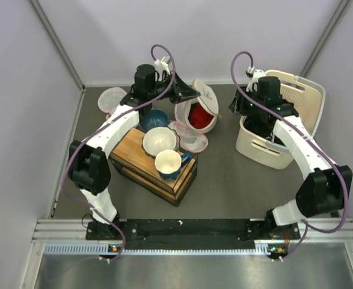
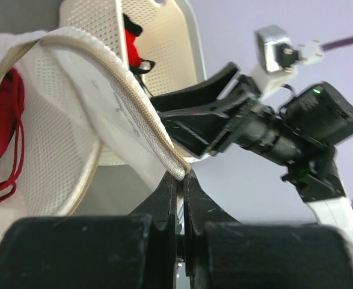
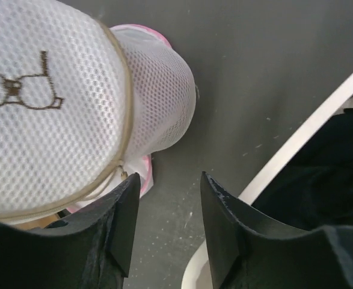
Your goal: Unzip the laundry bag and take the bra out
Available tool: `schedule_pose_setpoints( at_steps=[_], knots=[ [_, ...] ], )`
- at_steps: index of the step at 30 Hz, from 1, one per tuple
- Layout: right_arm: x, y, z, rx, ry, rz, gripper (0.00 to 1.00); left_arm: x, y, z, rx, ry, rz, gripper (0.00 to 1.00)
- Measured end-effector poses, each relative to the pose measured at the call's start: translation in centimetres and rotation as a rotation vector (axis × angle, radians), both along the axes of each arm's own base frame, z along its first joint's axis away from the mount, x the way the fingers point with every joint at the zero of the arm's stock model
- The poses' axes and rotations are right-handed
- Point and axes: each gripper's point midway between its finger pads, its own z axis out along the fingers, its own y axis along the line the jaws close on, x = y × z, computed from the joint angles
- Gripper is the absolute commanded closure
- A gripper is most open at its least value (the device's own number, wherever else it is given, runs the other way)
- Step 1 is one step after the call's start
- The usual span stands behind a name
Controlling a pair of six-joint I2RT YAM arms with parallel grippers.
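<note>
I will hold the bag's flap with my right gripper while my left gripper takes its back edge (image 1: 201,82), because the flap stands between the bra and my right gripper.
The laundry bag (image 1: 205,95) is held up off the table behind the wooden box, its mouth open towards the camera. The red bra (image 1: 201,115) lies inside it. My left gripper (image 1: 187,93) is shut on the bag's corded zip edge (image 2: 164,150); in the left wrist view the bra (image 2: 5,129) shows through the bag's open mouth. My right gripper (image 1: 231,108) hangs open just right of the bag. In the right wrist view its jaws (image 3: 167,180) stand apart over bare table, the left fingertip (image 3: 128,186) beside the bag's zip pull (image 3: 123,174) without gripping it.
The cream perforated basket (image 1: 271,152) stands right of my right gripper, dark cloth inside. A wooden box (image 1: 139,158) carries a white bowl (image 1: 154,117) and a cup (image 1: 169,162); a blue bowl sits behind it. Pink-trimmed mesh bags lie under the laundry bag (image 1: 194,143) and at the back left (image 1: 111,99).
</note>
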Motion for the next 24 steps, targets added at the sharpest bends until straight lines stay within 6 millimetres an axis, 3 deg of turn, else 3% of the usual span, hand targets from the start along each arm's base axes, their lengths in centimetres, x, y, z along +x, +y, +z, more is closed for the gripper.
schedule_pose_setpoints(
  at_steps=[5, 8, 11, 18, 24],
  knots=[
    [-1.8, 0.1, 1.5, -0.003, -0.055, -0.028, 0.53, 0.5, -0.1, -1.6, 0.016, 0.046, 0.045, 1.0],
    [-4.2, 2.0, 1.7, 0.007, -0.101, 0.003, 0.45, 0.5, -0.3, -1.4, 0.012, 0.041, 0.051, 1.0],
    [-5.8, 4.1, 0.6, -0.003, -0.119, 0.064, 0.38, 0.4, -0.4, -1.4, 0.013, 0.043, 0.052, 1.0],
    [-5.3, 4.3, -0.8, -0.14, -0.187, 0.156, 0.23, 0.2, -0.6, -0.6, 0.039, 0.005, 0.046, 1.0],
    [-4.6, 5.4, 0.2, -0.246, -0.313, 0.232, 0.23, 0.0, -0.8, -0.8, 0.062, -0.002, 0.038, 1.0]
  ],
)
